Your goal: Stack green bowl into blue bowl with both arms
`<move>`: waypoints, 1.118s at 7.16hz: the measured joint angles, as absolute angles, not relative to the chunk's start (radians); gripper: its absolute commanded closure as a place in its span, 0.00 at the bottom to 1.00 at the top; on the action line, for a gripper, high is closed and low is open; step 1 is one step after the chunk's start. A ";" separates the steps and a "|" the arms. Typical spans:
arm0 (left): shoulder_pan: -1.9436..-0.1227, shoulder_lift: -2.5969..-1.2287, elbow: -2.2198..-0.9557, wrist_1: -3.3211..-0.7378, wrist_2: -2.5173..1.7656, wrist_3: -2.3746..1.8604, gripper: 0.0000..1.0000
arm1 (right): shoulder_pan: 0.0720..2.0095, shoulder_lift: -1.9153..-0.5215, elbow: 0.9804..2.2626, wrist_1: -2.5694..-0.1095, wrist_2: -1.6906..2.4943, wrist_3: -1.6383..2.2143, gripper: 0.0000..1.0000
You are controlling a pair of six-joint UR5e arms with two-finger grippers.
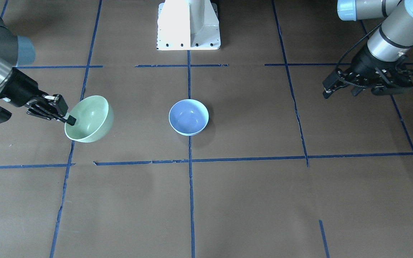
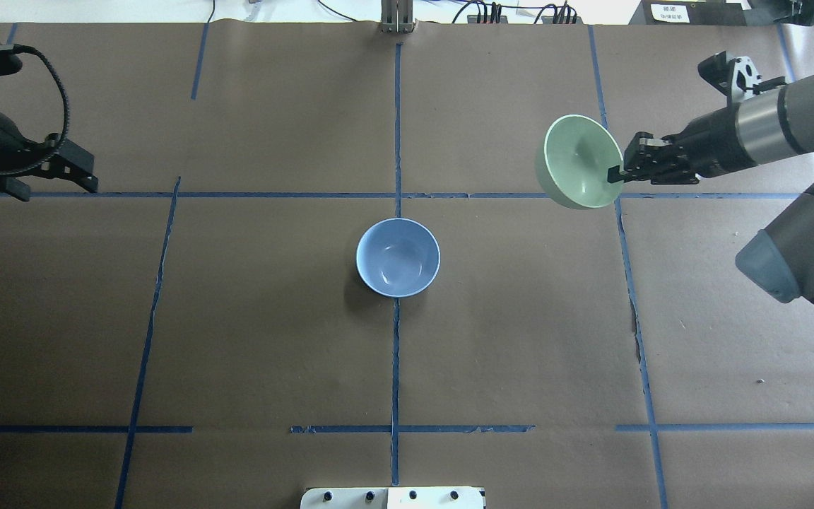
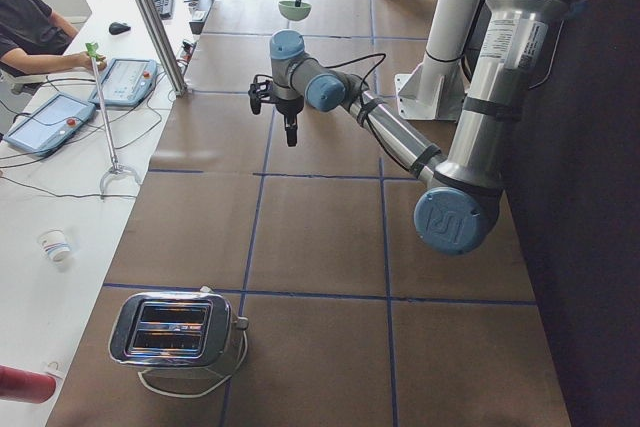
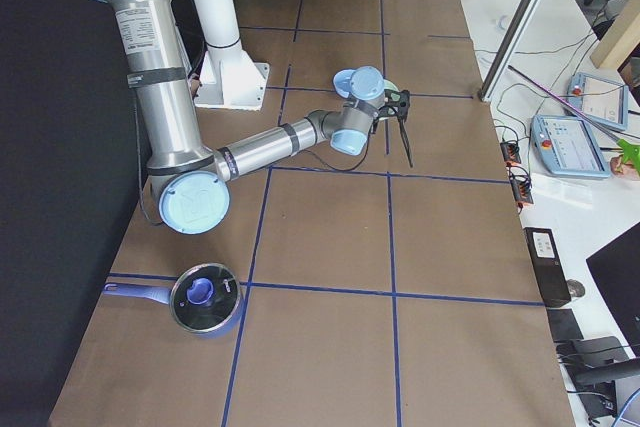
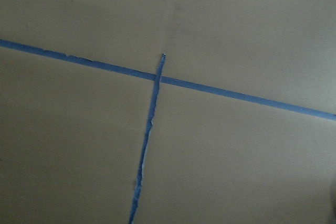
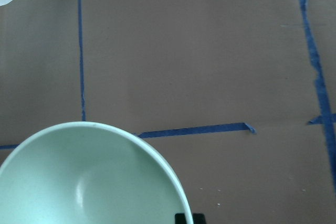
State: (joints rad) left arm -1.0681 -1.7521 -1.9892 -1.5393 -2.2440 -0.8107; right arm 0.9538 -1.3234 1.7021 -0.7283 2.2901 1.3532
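My right gripper will release the green bowl inside the empty blue bowl at the table's centre [image 1: 188,116], so it sits upright within it.
The pale green bowl [image 1: 91,118] hangs tilted above the table on my right side, its opening turned away from the blue bowl. My right gripper [image 1: 69,119] is shut on its rim, one finger inside the bowl. The bowl [image 2: 580,159] and gripper [image 2: 615,174] also show in the overhead view, and the bowl fills the lower left of the right wrist view [image 6: 94,182]. The light blue bowl [image 1: 188,117] stands upright and empty at the table's centre [image 2: 398,256]. My left gripper [image 2: 54,189] is open and empty, far off at the left edge [image 1: 341,94].
The white pedestal base [image 1: 188,25] stands at the robot's edge of the table. A toaster [image 3: 175,327] sits at the table's left end, and a lidded pot [image 4: 205,297] at its right end. Blue tape lines cross the brown table cover.
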 measured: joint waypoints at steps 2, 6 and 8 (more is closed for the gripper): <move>-1.152 -1.713 -1.924 -1.535 -2.251 -0.595 0.00 | 0.855 -1.216 1.704 -0.789 2.194 1.406 1.00; -1.282 -1.694 -1.794 -1.537 -2.257 -0.352 0.00 | 0.622 -1.094 1.703 -0.933 1.941 1.432 0.99; -1.324 -1.695 -1.743 -1.539 -2.259 -0.279 0.00 | 0.574 -1.088 1.701 -0.940 1.909 1.433 0.98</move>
